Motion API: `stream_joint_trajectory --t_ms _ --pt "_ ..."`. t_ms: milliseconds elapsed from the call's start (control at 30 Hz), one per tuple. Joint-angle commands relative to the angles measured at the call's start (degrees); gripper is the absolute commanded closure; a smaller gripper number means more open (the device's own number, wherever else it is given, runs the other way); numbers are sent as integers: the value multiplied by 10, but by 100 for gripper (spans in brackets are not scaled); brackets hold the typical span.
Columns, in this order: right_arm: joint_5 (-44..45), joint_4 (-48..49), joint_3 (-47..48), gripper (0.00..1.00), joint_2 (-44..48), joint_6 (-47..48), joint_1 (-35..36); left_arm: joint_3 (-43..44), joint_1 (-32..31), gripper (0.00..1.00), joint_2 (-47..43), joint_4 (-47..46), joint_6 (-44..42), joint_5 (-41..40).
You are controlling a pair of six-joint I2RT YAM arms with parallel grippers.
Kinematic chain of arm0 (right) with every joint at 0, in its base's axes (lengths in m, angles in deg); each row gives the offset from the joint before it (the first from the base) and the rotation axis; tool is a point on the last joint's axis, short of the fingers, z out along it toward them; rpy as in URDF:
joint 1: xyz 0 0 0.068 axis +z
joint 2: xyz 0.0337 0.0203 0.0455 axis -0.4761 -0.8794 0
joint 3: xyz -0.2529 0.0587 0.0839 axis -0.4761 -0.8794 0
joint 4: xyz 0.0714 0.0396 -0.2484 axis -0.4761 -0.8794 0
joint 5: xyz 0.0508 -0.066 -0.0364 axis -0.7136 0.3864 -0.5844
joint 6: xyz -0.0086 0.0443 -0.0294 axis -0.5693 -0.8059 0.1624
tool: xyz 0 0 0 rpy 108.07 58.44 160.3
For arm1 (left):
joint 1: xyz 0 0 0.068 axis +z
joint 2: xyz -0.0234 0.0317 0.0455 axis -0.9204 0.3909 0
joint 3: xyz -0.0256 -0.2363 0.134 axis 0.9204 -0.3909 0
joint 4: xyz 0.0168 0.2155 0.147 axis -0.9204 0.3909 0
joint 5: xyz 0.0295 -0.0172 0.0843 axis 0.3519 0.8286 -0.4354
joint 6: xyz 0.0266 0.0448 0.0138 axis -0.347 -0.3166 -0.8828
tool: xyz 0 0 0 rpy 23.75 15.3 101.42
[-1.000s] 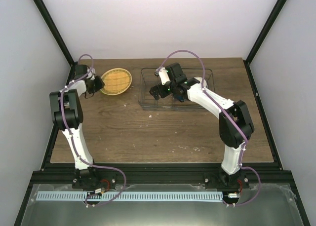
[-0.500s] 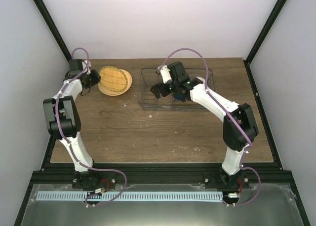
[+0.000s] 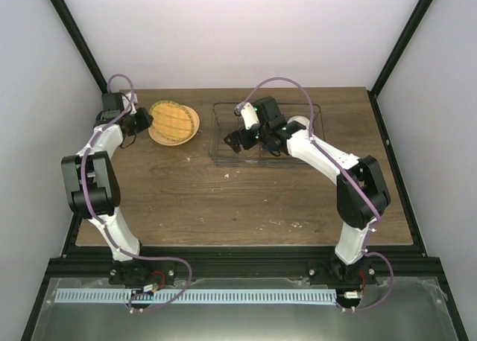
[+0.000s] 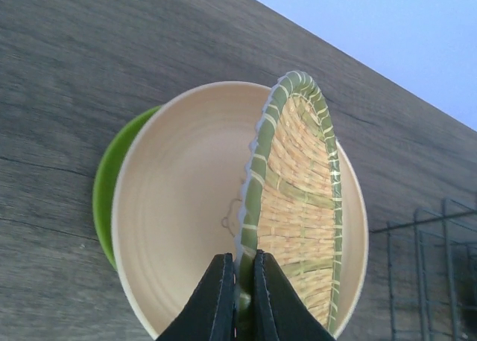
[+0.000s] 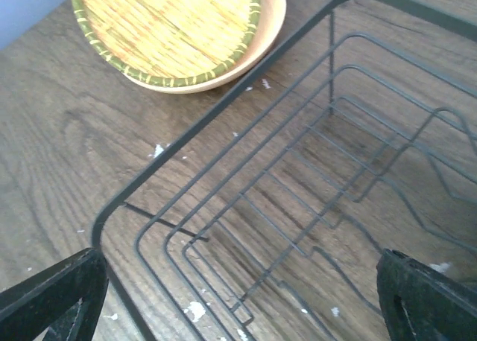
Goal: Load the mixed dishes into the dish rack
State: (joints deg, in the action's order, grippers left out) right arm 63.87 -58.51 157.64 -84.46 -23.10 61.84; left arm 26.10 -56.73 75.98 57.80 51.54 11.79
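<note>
The woven plate will leave my left gripper in the end of the wire dish rack [image 3: 236, 123] that is nearest the cream plate.
My left gripper [image 4: 238, 300] is shut on the near rim of the round yellow-orange woven plate [image 4: 298, 199], which has a green rim and is tilted up on its edge. Under it lies a cream plate [image 4: 179, 207], and below that the yellow-green plate [image 4: 104, 199]. In the top view this stack [image 3: 175, 123] sits at the back left, with my left gripper [image 3: 144, 120] at its left edge. My right gripper [image 3: 237, 138] is open and empty over the left end of the wire dish rack [image 3: 318, 112]. A small pale cup [image 3: 299, 122] sits in the rack. I cannot make out the blue mug.
In the right wrist view the rack's rim wire [image 5: 223, 109] and dividers fill the frame, with the woven plate [image 5: 164, 21] beyond its corner. White crumbs dot the wooden table [image 3: 246, 199]. Black frame posts stand at both back corners.
My left gripper has risen and tipped the woven plate up by its rim. My right gripper has shifted slightly over the rack's left end.
</note>
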Motion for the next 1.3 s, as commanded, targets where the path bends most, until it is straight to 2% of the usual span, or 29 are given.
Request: stream_joint_trajectory --t_ms 0,67,333,500,700,933,1267 --pt "-65 48 -19 0 28 -12 2 -12 -13 100 -65 -48 -14 59" --pt "-67 56 -26 0 34 -14 -1 -10 -31 100 -91 -46 -35 61" --pt "2 53 -71 0 99 -12 -13 86 -96 100 -134 6 -117 -57" --pt "119 45 -151 0 196 -45 -29 128 -180 100 -148 40 -253 -223" --pt "262 17 -242 0 321 -123 -50 155 -262 100 -149 22 -363 -286" --pt "327 8 -330 0 435 -166 -52 179 -376 100 -113 -5 -531 -391" --pt "372 -30 -365 0 531 -169 -53 172 -490 100 -17 -74 -779 -507"
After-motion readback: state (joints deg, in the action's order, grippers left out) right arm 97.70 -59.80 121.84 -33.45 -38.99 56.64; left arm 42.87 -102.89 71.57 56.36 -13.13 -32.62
